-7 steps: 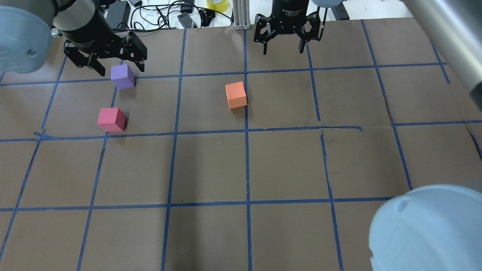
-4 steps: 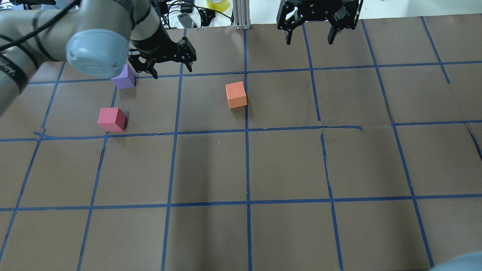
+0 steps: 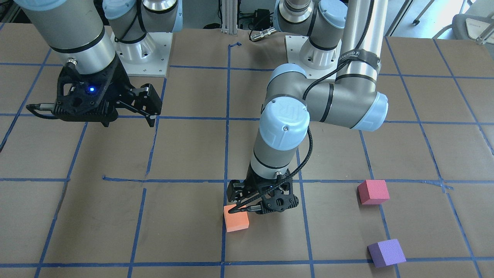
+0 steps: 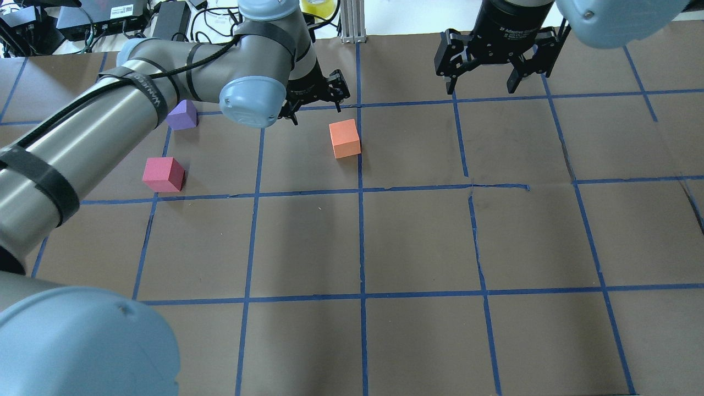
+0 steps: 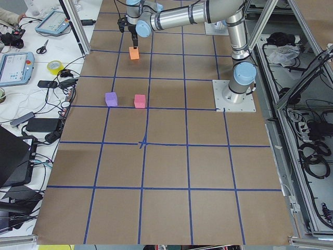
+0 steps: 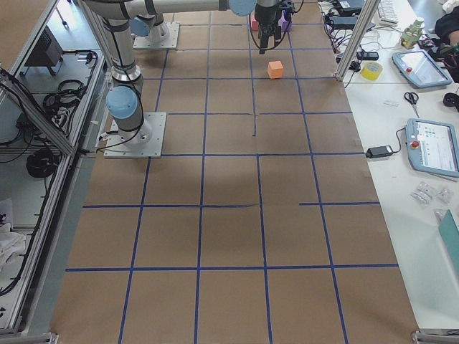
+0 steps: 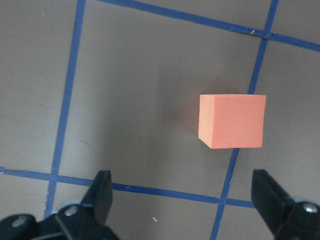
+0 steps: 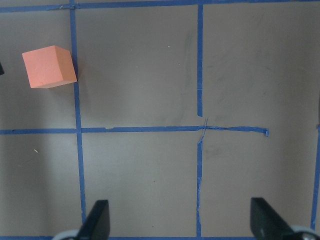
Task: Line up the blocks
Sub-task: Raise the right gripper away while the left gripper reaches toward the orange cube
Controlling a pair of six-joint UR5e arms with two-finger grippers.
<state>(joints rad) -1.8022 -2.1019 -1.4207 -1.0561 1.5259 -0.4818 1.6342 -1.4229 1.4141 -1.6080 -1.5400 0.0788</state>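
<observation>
My left gripper is to close on the middle of the orange block (image 3: pixel 236 219) (image 7: pixel 233 121), holding the side that faces the pinkish-red block and the opposite side.
The orange block (image 4: pixel 345 138) sits near the table's middle, on a blue tape line. My left gripper (image 4: pixel 316 102) is open and empty, hovering close beside it on its far-left side. In the left wrist view the orange block (image 7: pixel 231 121) lies ahead of the open fingers (image 7: pixel 102 192), a little right of centre. The pinkish-red block (image 4: pixel 163 174) and the purple block (image 4: pixel 183 115) stand apart at the left. My right gripper (image 4: pixel 483 85) is open and empty above the far right area; its wrist view shows the orange block (image 8: pixel 49 66) at top left.
Brown paper with a blue tape grid (image 4: pixel 362 242) covers the table. My left arm's long link (image 4: pixel 82 148) crosses over the left side, near the purple block. Cables, a yellow tape roll (image 4: pixel 318 6) and a metal post (image 4: pixel 352 22) lie beyond the far edge.
My left gripper has swung right, from beside the purple block to beside the orange block. My right gripper has moved right and slightly nearer. Both stayed open. The blocks have not moved.
</observation>
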